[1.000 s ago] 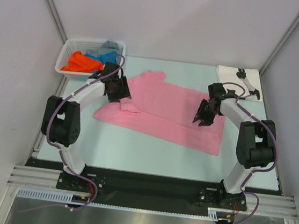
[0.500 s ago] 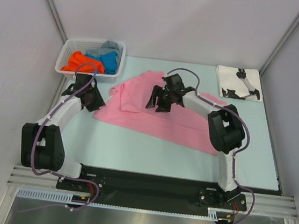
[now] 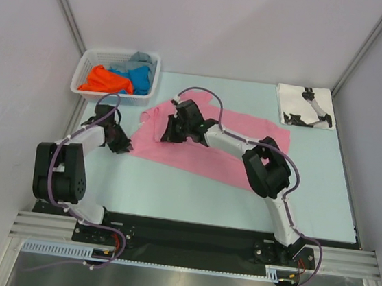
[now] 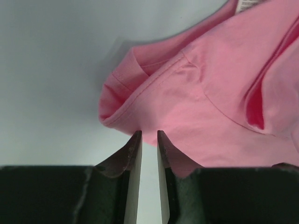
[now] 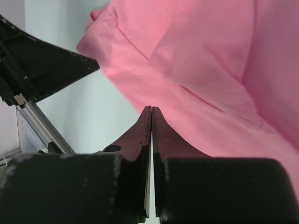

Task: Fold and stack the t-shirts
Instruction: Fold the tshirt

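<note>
The pink t-shirt's flap is bunched up near my left gripper, so my right gripper will open, grab the flap's far corner [image 5: 253, 119] and pull it out flat.
A plain pink t-shirt [image 3: 218, 149] lies spread across the middle of the table, its left part rumpled. My left gripper [image 3: 123, 146] sits at the shirt's near-left corner. In the left wrist view its jaws [image 4: 149, 135] stand a narrow gap apart, with the tips just at the folded pink hem [image 4: 126, 112] and bare table showing between them. My right gripper [image 3: 167, 135] reaches far left over the shirt. Its jaws [image 5: 152, 109] are pressed together at the pink edge [image 5: 140, 88]; whether cloth is pinched I cannot tell.
A white lattice basket [image 3: 88, 63] at the back left holds orange [image 3: 100, 79], blue [image 3: 140, 78] and grey [image 3: 140, 59] shirts. A folded white shirt with black print [image 3: 304, 105] lies at the back right. White walls close in on both sides.
My right arm swung left across the pink shirt and its jaws closed. My left arm drew back to the shirt's near-left corner, its jaws narrowing. The shirt's left part stayed rumpled.
</note>
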Controlling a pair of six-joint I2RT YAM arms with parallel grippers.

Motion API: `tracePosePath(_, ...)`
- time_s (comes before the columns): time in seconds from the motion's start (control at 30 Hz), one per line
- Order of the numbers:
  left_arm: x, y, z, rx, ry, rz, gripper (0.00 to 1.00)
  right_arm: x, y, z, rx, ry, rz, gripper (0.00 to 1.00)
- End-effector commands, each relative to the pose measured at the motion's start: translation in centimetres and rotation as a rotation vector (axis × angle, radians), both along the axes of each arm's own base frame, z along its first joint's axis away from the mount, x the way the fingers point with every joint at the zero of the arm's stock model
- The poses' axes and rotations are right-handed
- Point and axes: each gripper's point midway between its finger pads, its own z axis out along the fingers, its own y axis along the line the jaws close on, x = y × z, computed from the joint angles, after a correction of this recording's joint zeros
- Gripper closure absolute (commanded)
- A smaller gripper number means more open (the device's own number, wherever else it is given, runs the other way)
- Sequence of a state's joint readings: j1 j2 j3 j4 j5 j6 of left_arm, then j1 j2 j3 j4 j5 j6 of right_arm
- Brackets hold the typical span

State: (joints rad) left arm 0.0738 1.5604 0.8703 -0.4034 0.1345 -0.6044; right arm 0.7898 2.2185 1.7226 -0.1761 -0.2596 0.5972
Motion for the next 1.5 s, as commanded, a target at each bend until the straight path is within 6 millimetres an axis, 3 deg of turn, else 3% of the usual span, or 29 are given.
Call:
tracePosePath(0.0,1.1,1.5,0.0,0.036,0.016,0.056,0.77,-0.7,2.3,0.0,0.026,-0.030,0.015,1.00)
tracePosePath(0.1,0.3,1.8,-1.2,0.048,0.080,0.067,0.81,-1.2,2.6,-0.7,0.013,-0.037,0.015,1.00)
tracePosePath(0.3,-0.1,2.0,-1.7,0.057,0.100,0.084,0.81,-0.8,2.8,-1.9,0.007,-0.021,-0.004,1.00)
tracePosePath(0.57,-0.3,2.2,-1.9,0.071,0.117,0.093,0.80,1.0,3.1,-3.9,-0.022,-0.047,-0.062,1.00)
tracePosePath(0.77,-0.9,2.5,-2.1,0.088,0.128,0.097,0.80,3.6,2.0,-3.2,-0.060,-0.140,-0.164,1.00)
tracePosePath(0.93,-1.5,2.5,-2.6,0.090,0.144,0.102,0.81,8.1,-1.6,-3.5,-0.147,-0.198,-0.331,1.00)
tracePosePath(1.0,-1.4,2.6,-2.5,0.092,0.140,0.103,0.81,10.4,-4.8,-3.9,-0.227,-0.207,-0.426,1.00)
tracePosePath(1.07,-1.5,2.6,-2.4,0.096,0.140,0.100,0.81,12.5,-7.5,-2.9,-0.265,-0.234,-0.489,0.99)
tracePosePath(1.17,-1.4,2.7,-2.0,0.102,0.127,0.090,0.81,13.2,-9.6,-0.2,-0.289,-0.271,-0.489,0.98)
tracePosePath(1.2,-1.4,2.7,-1.8,0.103,0.119,0.087,0.81,13.1,-9.7,2.1,-0.265,-0.298,-0.474,0.98)
tracePosePath(1.3,-1.2,2.8,-1.3,0.110,0.102,0.076,0.80,11.6,-8.4,3.4,-0.217,-0.332,-0.319,0.88)
tracePosePath(1.33,-1.1,2.8,-1.0,0.112,0.090,0.074,0.80,11.4,-8.2,3.8,-0.206,-0.332,-0.286,0.77)
tracePosePath(1.47,-0.6,2.4,-0.2,0.093,0.052,0.061,0.80,10.2,-6.8,3.3,-0.104,-0.261,-0.128,0.58)
